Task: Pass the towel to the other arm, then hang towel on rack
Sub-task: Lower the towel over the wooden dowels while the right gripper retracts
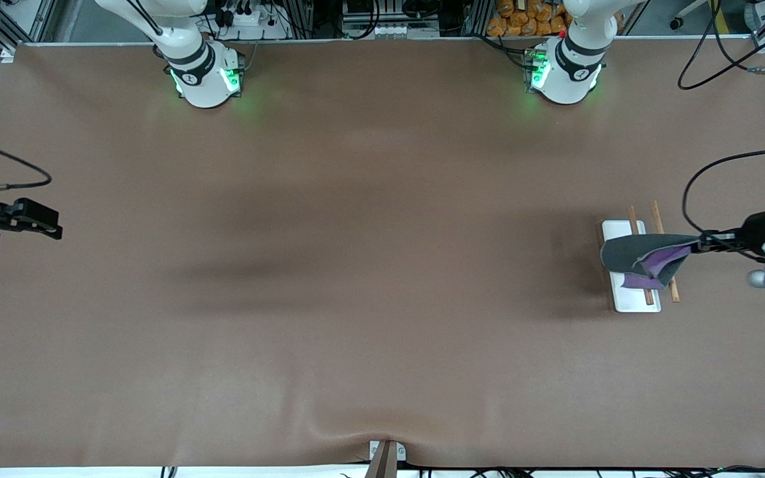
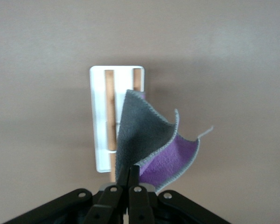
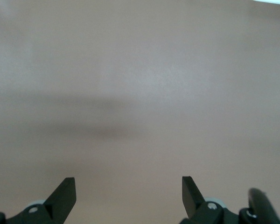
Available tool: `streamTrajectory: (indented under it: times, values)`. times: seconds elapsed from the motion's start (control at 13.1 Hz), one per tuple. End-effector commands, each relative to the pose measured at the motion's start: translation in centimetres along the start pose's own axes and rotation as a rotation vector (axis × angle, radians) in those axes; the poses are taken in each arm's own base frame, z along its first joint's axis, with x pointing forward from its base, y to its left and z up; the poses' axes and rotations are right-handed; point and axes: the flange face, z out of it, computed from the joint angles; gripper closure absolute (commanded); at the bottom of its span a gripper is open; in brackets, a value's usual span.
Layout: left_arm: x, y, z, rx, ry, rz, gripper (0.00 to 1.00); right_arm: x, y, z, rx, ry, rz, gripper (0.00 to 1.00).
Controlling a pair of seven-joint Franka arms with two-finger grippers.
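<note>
The towel, now hanging in the air over the rack, will be let go by my left gripper, draped across the middle of the rack's thin wooden rods (image 1: 648, 259) (image 2: 124, 121).
The towel (image 1: 648, 257), dark grey with a purple face, hangs in the air over the rack (image 1: 621, 292), pinched at one edge by my left gripper (image 1: 702, 241), which is shut on it. The rack is a white base plate with two thin wooden rods, at the left arm's end of the table. In the left wrist view the towel (image 2: 144, 137) curls out from the shut left gripper (image 2: 133, 171) and covers part of the rack (image 2: 99, 116). My right gripper (image 1: 57, 229) waits open over the table's right-arm end, and the right gripper (image 3: 129, 186) holds nothing.
The brown table cover (image 1: 369, 265) spreads wide between the two arms. A small bracket (image 1: 386, 455) sits at the table edge nearest the front camera. Cables (image 1: 721, 166) loop above the table near the left arm.
</note>
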Motion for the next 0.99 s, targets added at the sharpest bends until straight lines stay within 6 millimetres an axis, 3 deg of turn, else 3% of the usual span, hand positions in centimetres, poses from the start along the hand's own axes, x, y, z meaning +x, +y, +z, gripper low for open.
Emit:
streamTrajectory:
  times: [0.0,0.23,0.38,0.53,0.92]
  values:
    - [-0.4,-2.1,0.9,-0.007,-0.008,0.015,1.00,-6.5,-1.9,1.9,-0.039,0.037,-0.039,0.00]
    - [-0.6,-5.7,2.9,-0.035,-0.030,0.007,1.00,-5.9,-3.5,-1.0,-0.050,0.038,-0.069,0.00]
    - [-0.8,-7.2,3.5,-0.066,-0.028,0.034,1.00,-4.7,-3.0,-2.2,-0.049,0.061,-0.064,0.00]
    - [-1.2,-8.6,3.9,-0.077,-0.029,0.050,1.00,-3.6,-2.5,-2.9,-0.050,0.078,-0.060,0.00]
    - [-2.0,-11.5,4.6,-0.115,-0.020,0.068,1.00,-3.2,-2.4,-3.6,-0.038,0.083,-0.054,0.00]
